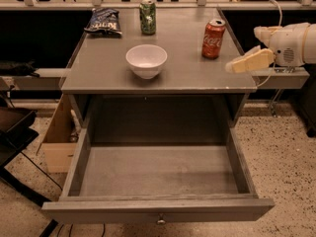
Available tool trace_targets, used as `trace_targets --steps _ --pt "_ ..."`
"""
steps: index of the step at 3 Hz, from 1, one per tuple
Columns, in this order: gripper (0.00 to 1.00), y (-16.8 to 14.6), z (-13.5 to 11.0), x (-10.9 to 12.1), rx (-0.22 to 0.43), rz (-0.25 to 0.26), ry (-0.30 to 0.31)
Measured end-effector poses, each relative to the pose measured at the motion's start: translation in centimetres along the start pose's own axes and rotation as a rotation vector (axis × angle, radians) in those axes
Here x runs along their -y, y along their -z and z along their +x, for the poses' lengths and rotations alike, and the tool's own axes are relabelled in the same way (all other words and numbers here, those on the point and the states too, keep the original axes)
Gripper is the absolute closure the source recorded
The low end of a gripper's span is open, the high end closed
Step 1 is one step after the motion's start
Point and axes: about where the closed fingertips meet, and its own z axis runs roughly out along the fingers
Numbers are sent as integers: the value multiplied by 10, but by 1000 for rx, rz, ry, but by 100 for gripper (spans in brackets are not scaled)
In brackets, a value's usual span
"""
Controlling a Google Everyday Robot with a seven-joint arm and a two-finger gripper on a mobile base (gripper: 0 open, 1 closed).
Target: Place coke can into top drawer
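Observation:
The middle of the red coke can (213,38) is to be gripped next, so my gripper will go and close there, leaving the can's top and bottom clear.
The red coke can (213,38) stands upright on the grey cabinet top (197,75), at the right toward the back. The top drawer (158,209) is pulled fully out below, and its inside is bare; its small round knob (160,220) shows at the front. My gripper (243,48) is at the cabinet's right edge, just right of and a little nearer than the can, not touching it. Its cream fingers (247,62) point left and stand apart, holding nothing.
A white bowl (146,59) sits mid-top. A green can (147,17) and a dark chip bag (103,21) stand at the back. A cardboard box (58,142) is on the floor left of the drawer. A dark chair edge (15,132) is at far left.

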Motion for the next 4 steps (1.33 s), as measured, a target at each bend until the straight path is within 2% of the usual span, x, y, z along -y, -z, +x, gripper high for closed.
trace_targets --steps 1,2,3,4 --pt "0 0 0 0 0 0 0" --pt "0 -12 -2 14 45 27 -3" --pt "0 -39 -11 42 106 46 5" --pt "0 -74 -30 75 156 83 32"
